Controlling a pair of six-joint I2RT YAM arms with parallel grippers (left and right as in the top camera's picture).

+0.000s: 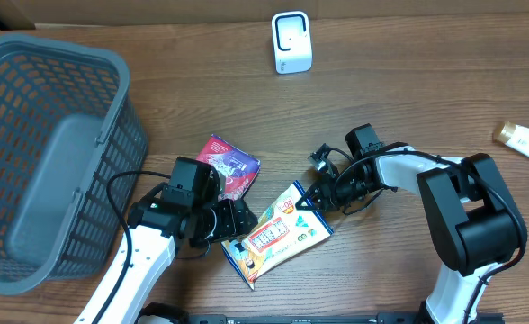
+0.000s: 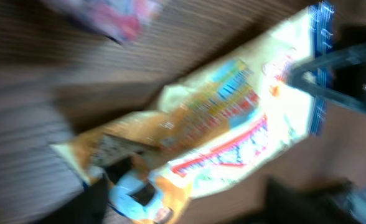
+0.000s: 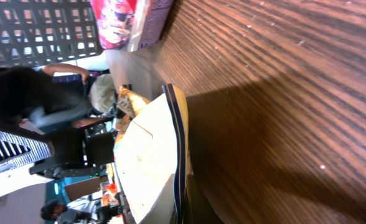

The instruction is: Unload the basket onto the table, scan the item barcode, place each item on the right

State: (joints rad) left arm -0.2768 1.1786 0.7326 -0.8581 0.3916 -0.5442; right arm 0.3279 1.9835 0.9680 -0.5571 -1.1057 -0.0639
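Note:
The packet is lying front up and my right gripper has only its blue-edged seam, so next I grip the packet further in and flip (image 1: 287, 219) it over.
The item, a yellow and white snack packet (image 1: 278, 234), is held tilted above the wooden table in front of both arms. My right gripper (image 1: 312, 200) is shut on its upper right corner; the right wrist view shows the packet's blue-edged seam (image 3: 178, 155) running into the jaws of that gripper (image 3: 182, 214). My left gripper (image 1: 239, 220) is at the packet's left end. In the blurred left wrist view the gripper (image 2: 198, 202) has its dark fingers (image 2: 93, 196) wide apart, with the packet (image 2: 220, 118) just ahead. The white barcode scanner (image 1: 291, 42) stands at the back. No barcode shows.
A large grey plastic basket (image 1: 31, 108) fills the left side. A pink packet (image 1: 228, 165) lies just behind the left gripper. A white tube (image 1: 525, 139) lies at the right edge.

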